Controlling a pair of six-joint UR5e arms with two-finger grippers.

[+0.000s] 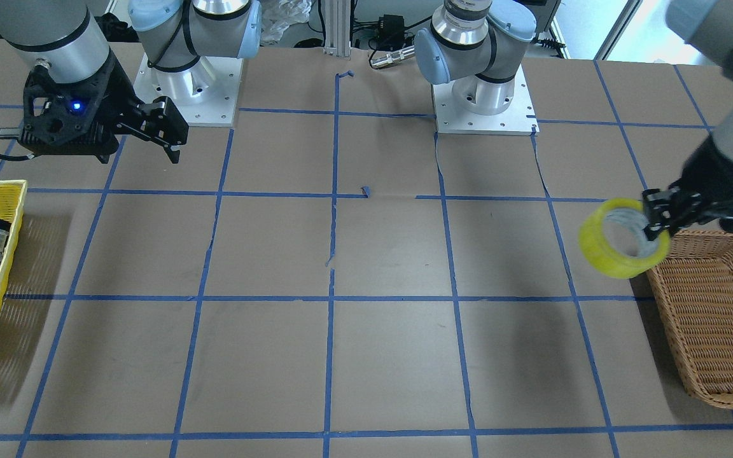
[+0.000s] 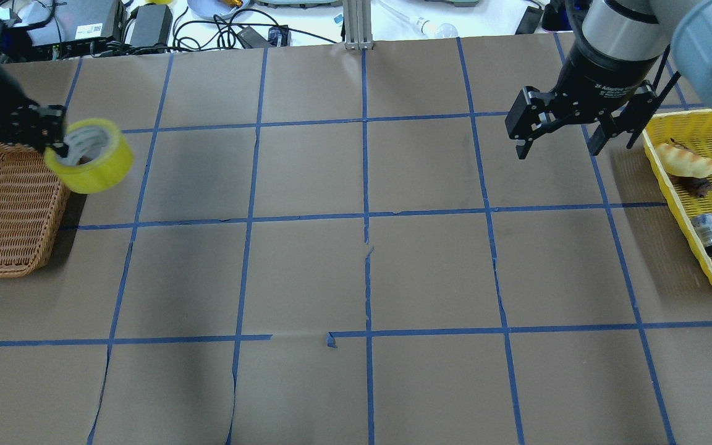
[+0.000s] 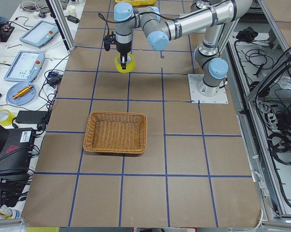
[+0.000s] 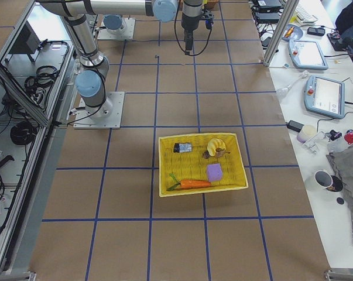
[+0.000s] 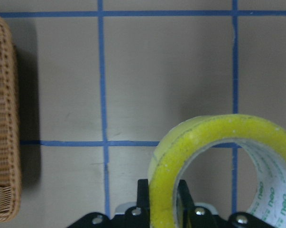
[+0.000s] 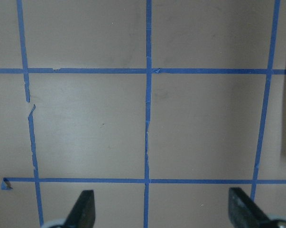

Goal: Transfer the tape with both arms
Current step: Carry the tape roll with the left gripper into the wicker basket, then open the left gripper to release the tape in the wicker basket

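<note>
The robot's left gripper will release the yellow tape roll on the wicker basket's woven bottom (image 1: 716, 298), toward the end of the basket nearer the robot's arms.
The yellow tape roll (image 2: 88, 156) hangs in the air to the side of the wicker basket, held by my left gripper (image 2: 56, 145). The gripper is shut on the roll's wall, one finger inside the whitish core and one outside. In the front view the tape (image 1: 623, 238) and left gripper (image 1: 656, 222) are at the right. In the left wrist view the roll (image 5: 199, 142) fills the lower right. My right gripper (image 2: 569, 139) is open and empty, hovering over the table next to the yellow basket. In the front view it (image 1: 169, 133) is at the upper left. Its fingertips (image 6: 84, 209) show wide apart in the right wrist view.
An empty wicker basket (image 2: 4, 210) sits at the table's left end and also shows in the front view (image 1: 716, 318). A yellow basket (image 2: 677, 198) at the right end holds a dark bottle (image 2: 711, 235), a bread-like item and a purple block. Blue tape lines grid the brown table.
</note>
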